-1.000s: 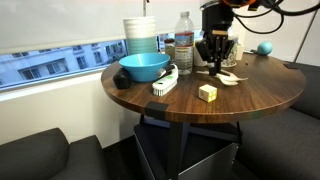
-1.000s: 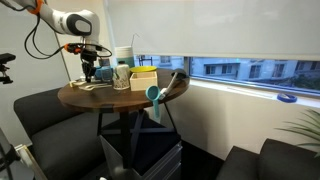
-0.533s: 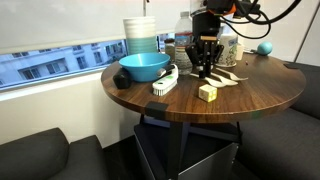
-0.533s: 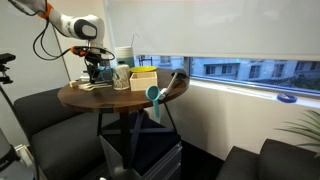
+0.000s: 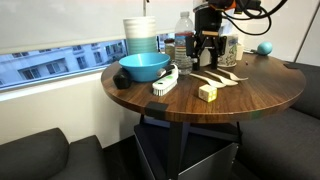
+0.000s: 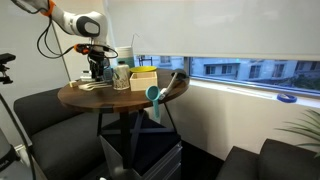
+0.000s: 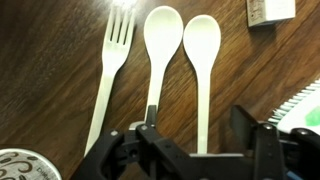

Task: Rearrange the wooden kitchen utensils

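Note:
My gripper straddles the second spoon, and the middle spoon parts it from the fork, so next I take the middle spoon [image 7: 157, 75] and set it past the fork.
Three white kitchen utensils lie side by side on the dark wood table: a fork [image 7: 115, 55], a spoon [image 7: 163, 40] and a second spoon [image 7: 201, 45]. In an exterior view they show as a pale row [image 5: 222, 78]. My gripper [image 7: 197, 130] hangs just above their handle ends, open. The second spoon's handle runs along the table between the fingers [image 7: 245, 125], and neither finger touches it. Both exterior views show the gripper [image 5: 207, 55] [image 6: 96, 68] above the table.
A pale yellow block [image 5: 207, 92] [image 7: 270, 10] lies beside the spoon bowls. A white brush [image 5: 165, 82], blue bowl [image 5: 144, 67], stacked cups [image 5: 140, 35] and water bottle [image 5: 184, 42] stand nearby. A blue ball [image 5: 264, 48] sits at the far side.
The gripper was shut low at the utensils, shifted toward the bottle, then opened. A spoon it had held now lies on the table beside the others.

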